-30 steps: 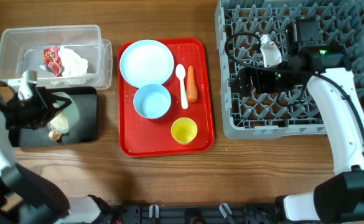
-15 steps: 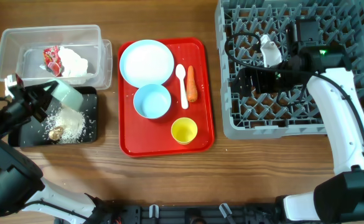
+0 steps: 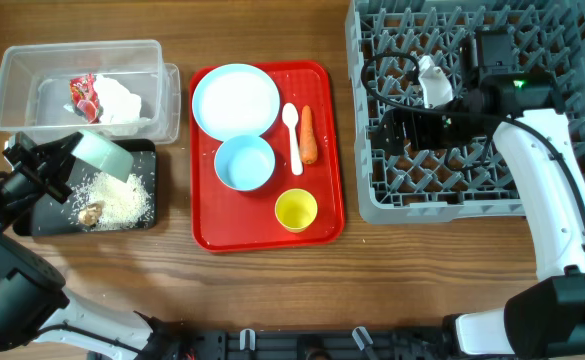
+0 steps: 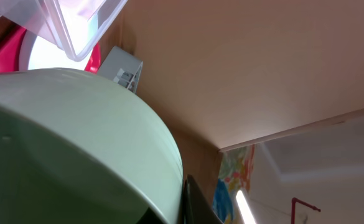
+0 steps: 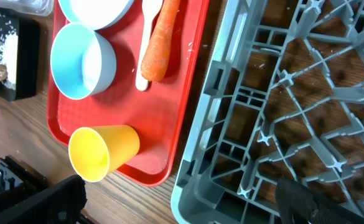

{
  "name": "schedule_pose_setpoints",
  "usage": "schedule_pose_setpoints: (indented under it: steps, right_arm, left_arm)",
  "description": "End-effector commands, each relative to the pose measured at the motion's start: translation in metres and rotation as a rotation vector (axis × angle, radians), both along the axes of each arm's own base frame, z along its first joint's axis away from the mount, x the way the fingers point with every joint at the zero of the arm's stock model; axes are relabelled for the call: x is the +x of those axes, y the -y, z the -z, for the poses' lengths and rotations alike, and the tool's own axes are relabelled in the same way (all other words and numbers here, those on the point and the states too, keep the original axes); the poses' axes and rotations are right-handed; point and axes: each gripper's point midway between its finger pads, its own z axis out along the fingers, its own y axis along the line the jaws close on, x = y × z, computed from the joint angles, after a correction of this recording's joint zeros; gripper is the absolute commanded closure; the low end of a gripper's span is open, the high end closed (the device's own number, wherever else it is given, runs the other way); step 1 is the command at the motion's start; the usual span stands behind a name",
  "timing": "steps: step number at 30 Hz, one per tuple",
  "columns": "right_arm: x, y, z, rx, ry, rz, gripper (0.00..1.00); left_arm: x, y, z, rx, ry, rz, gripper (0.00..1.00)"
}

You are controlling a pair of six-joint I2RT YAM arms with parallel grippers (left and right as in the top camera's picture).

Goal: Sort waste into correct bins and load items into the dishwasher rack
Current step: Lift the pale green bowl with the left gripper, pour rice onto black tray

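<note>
My left gripper needs to let go of the pale green bowl on the red tray's empty corner (image 3: 223, 221) beside the yellow cup.
My left gripper (image 3: 50, 168) is shut on the pale green bowl (image 3: 100, 152), held tilted over the back middle part of the black tray (image 3: 144, 152); the bowl fills the lower left of the left wrist view (image 4: 76, 143). White rice (image 3: 122, 202) and a brown lump (image 3: 90, 212) lie on that tray. The clear tub (image 3: 32, 70) holds the red-and-white wrapper (image 3: 97, 98). The pale blue plate (image 3: 235, 100), blue bowl (image 3: 244, 162), spoon (image 3: 292, 132), carrot (image 3: 308, 135) and yellow cup (image 3: 296, 210) sit on the red tray. My right gripper (image 3: 390, 130) is open and empty over the grey rack (image 3: 562, 60).
The red tray (image 3: 207, 230) lies between the bins and the rack. In the right wrist view the rack's front left corner (image 5: 194, 186) sits right beside the red tray's edge (image 5: 188, 106), with the yellow cup (image 5: 101, 152) lying near it.
The left gripper tipped the green bowl and drew it back up and to the left; rice now lies spread on the black tray beside the lump. The right arm has not moved.
</note>
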Motion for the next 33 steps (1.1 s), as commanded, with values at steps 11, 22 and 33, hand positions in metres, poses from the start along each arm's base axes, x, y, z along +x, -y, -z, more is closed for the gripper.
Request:
schedule_pose_setpoints:
  steps: [11,22,33]
  right_arm:
    - [0.002,0.0,0.001,-0.005,-0.002,0.003,0.0]
    - [0.003,0.0,0.001,-0.006,-0.001,0.003,0.0]
    - [0.003,0.0,0.001,-0.004,-0.003,0.006,0.0]
  left_arm:
    - [-0.018,0.046,0.007,0.308,0.066,0.224,0.96]
    - [-0.039,0.132,-0.08,0.51,0.387,0.426,0.96]
    - [-0.079,0.219,0.022,1.344,-0.231,0.791,0.96]
